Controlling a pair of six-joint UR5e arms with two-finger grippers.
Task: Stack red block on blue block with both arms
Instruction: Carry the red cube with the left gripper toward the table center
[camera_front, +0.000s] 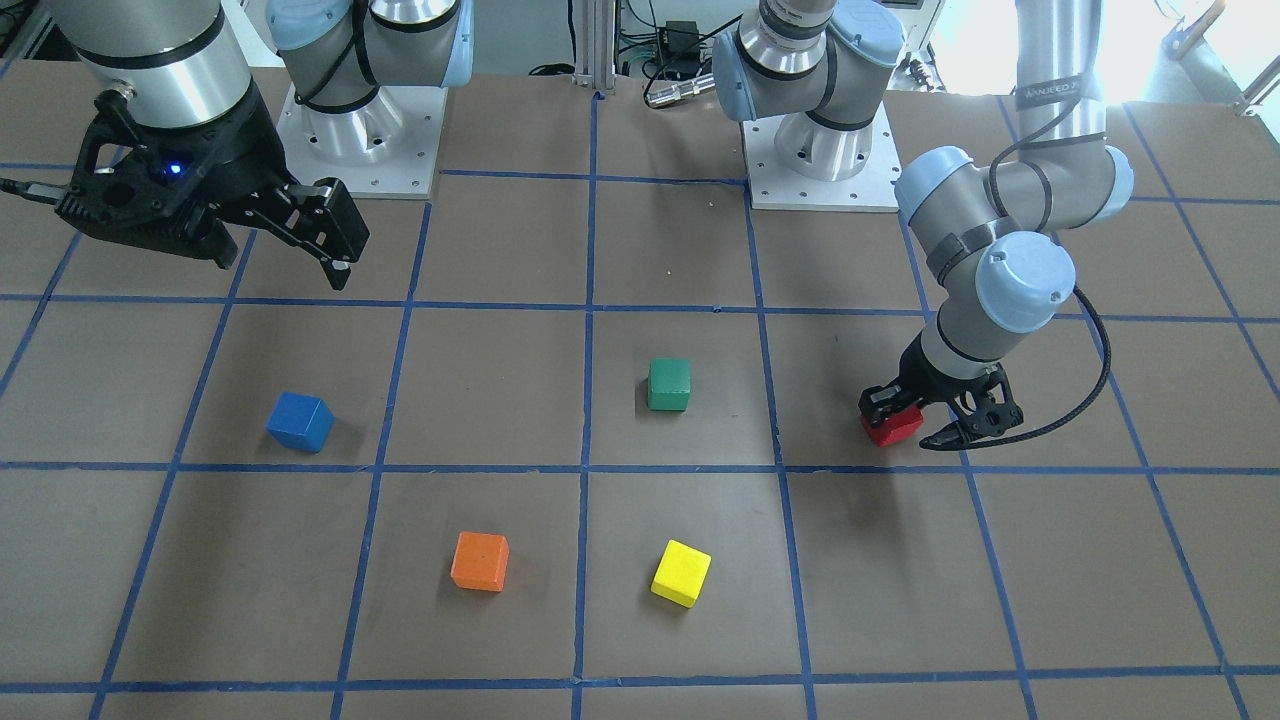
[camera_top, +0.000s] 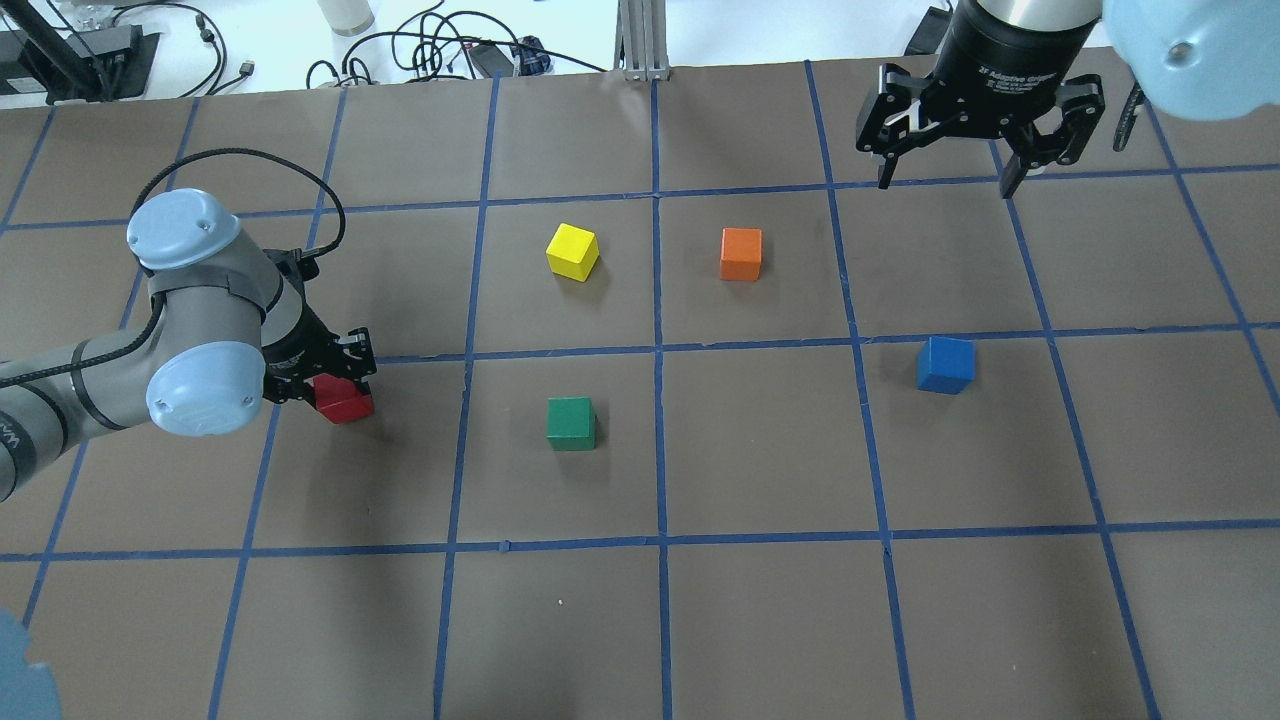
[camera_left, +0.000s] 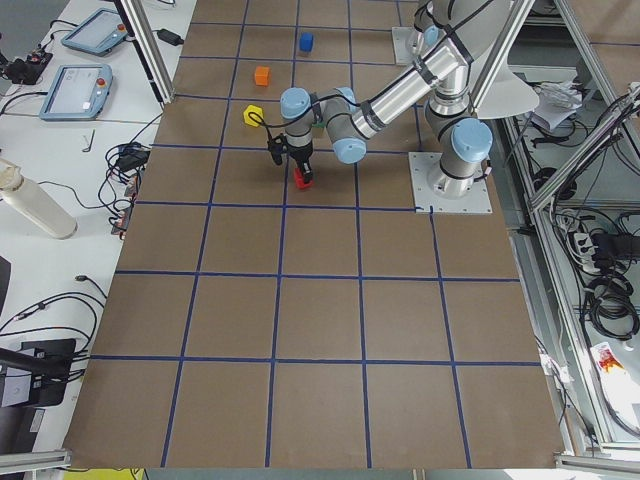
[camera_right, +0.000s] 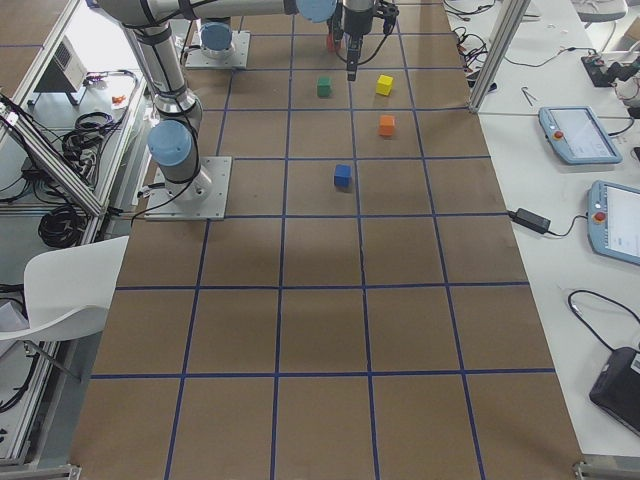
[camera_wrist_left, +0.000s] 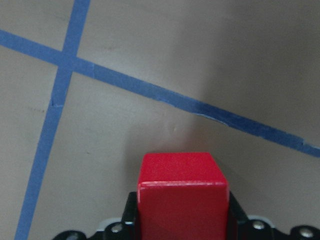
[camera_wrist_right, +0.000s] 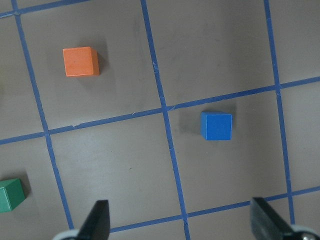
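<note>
My left gripper is to set the red block down in between the green block and the blue block, closer to the green block (camera_front: 560, 421).
The red block (camera_front: 893, 428) is between the fingers of my left gripper (camera_front: 897, 408), which is shut on it at or just above the table. It fills the bottom of the left wrist view (camera_wrist_left: 182, 192) and shows in the overhead view (camera_top: 347, 404) under the left gripper (camera_top: 335, 383). The blue block (camera_front: 300, 422) sits alone on the brown table, far from the red one, also in the overhead view (camera_top: 945, 364) and the right wrist view (camera_wrist_right: 216, 125). My right gripper (camera_front: 300, 240) is open and empty, high above the table beyond the blue block (camera_top: 945, 180).
A green block (camera_top: 571, 422) sits between the red and blue blocks. A yellow block (camera_top: 572, 251) and an orange block (camera_top: 741, 253) sit farther out from the robot. Blue tape lines grid the brown table (camera_top: 760, 620).
</note>
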